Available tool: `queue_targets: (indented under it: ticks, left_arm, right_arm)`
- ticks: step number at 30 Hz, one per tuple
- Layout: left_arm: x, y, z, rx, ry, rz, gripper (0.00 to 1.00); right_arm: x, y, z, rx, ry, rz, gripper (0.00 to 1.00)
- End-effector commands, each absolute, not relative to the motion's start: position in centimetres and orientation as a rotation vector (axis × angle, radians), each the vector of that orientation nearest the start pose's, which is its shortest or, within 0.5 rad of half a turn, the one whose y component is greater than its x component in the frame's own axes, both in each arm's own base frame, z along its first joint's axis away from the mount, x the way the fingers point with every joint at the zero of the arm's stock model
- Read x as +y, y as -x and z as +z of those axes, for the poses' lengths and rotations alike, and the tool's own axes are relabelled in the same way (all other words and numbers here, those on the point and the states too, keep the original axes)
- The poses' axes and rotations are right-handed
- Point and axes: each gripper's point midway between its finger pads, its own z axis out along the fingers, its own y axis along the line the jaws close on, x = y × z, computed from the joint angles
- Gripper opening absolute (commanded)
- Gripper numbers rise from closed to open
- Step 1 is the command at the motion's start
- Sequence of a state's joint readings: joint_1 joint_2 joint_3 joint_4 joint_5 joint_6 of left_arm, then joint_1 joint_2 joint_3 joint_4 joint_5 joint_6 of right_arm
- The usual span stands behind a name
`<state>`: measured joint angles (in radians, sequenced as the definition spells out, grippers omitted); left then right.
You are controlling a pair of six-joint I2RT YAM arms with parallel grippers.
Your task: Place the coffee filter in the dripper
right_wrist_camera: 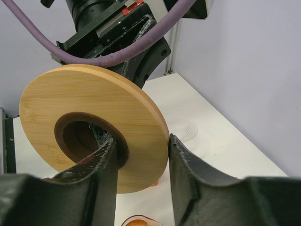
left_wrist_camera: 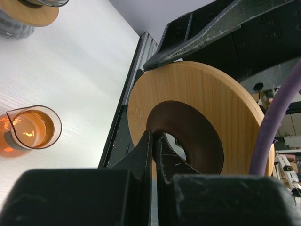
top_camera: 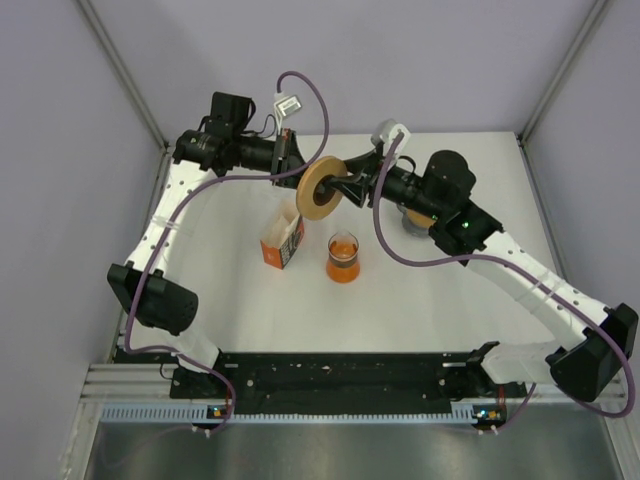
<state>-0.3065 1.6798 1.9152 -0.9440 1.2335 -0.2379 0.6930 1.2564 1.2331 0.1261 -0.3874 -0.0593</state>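
Note:
Next, my right gripper sets the wooden ring down on top of the glass beaker of orange liquid [top_camera: 343, 245] [right_wrist_camera: 140, 220] and lets it go there. The ring now hangs on edge above the table.
A wooden ring [top_camera: 320, 188] with a dark-lined hole hangs on edge above the table, between both arms. My left gripper [left_wrist_camera: 155, 137] is shut on the ring [left_wrist_camera: 202, 99], pinching the wall of its hole. My right gripper [right_wrist_camera: 141, 139] holds the same ring [right_wrist_camera: 89, 101]; one finger is in the hole and the other presses the outer rim. A ribbed glass vessel with a wooden collar [left_wrist_camera: 26, 14], which I take for the dripper, sits under my right arm [top_camera: 412, 218]. A pale fluted cup shape [right_wrist_camera: 184, 128] lies on the table; I cannot tell whether it is the coffee filter.
An orange and white box [top_camera: 283, 242] stands open left of centre, with tan paper at its top. Beside it is a small glass beaker of orange liquid [top_camera: 343, 258], also in the left wrist view [left_wrist_camera: 30, 129]. Grey walls close in the table's back and sides.

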Motion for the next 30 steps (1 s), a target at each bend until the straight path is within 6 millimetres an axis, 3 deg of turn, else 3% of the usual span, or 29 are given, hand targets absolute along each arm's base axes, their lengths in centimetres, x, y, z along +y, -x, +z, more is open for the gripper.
queue_targets:
  ticks: [1, 5, 8, 11, 12, 13, 16, 25, 30]
  left_arm:
    - [-26.5, -26.3, 39.5, 1.972, -0.826, -1.69, 0.0]
    - [-26.5, -26.5, 39.5, 1.981, -0.818, -1.702, 0.0]
    - [-26.5, -26.8, 39.1, 1.996, -0.803, -1.661, 0.04]
    - [-26.2, -27.7, 38.5, 2.021, -0.781, -1.557, 0.47]
    - [-26.0, -28.2, 38.2, 2.032, -0.774, -1.508, 0.57]
    - [-25.8, -28.7, 37.9, 2.047, -0.764, -1.456, 0.64]
    - [-24.9, -30.3, 37.0, 2.082, -0.733, -1.303, 0.75]
    - [-20.1, -36.0, 33.7, 2.196, -0.557, -0.807, 0.79]
    - [-18.1, -37.2, 33.5, 2.186, -0.529, -0.645, 0.8]
  right_arm:
    - [32.2, -28.6, 43.0, 1.204, 0.828, 0.778, 0.2]
    - [31.7, -29.2, 42.2, 1.23, 0.804, 0.744, 0.0]
    - [31.4, -29.7, 41.6, 1.265, 0.789, 0.719, 0.0]
    - [30.8, -30.3, 41.1, 1.31, 0.761, 0.683, 0.0]
    - [30.7, -30.5, 40.7, 1.329, 0.755, 0.672, 0.0]
    - [30.4, -30.7, 40.6, 1.345, 0.741, 0.657, 0.0]
    - [29.6, -31.3, 40.2, 1.393, 0.71, 0.616, 0.0]
    - [26.3, -32.1, 37.7, 1.582, 0.636, 0.478, 0.0]
    - [24.9, -32.0, 36.2, 1.712, 0.615, 0.42, 0.0]
